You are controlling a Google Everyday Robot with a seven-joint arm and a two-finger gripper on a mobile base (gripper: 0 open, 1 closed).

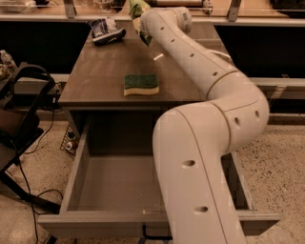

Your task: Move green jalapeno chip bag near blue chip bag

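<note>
Next, I release the green jalapeno chip bag at the table's far edge point(125, 14), beside the blue chip bag.
The green jalapeno chip bag point(137, 8) is held up at the far edge of the table, light green, partly cut off by the top of the view. My gripper point(141, 23) is shut on it, at the end of the white arm point(200, 66) that reaches across the table. The blue chip bag point(106, 29), dark and wrinkled with white patches, lies on the far left of the table, a short way left of the gripper and the green bag.
A green-and-yellow sponge point(141, 84) lies near the front middle of the wooden table point(95, 81). Below the table an open drawer point(114, 186) sticks out toward me. A black chair and cables point(19, 119) stand at the left.
</note>
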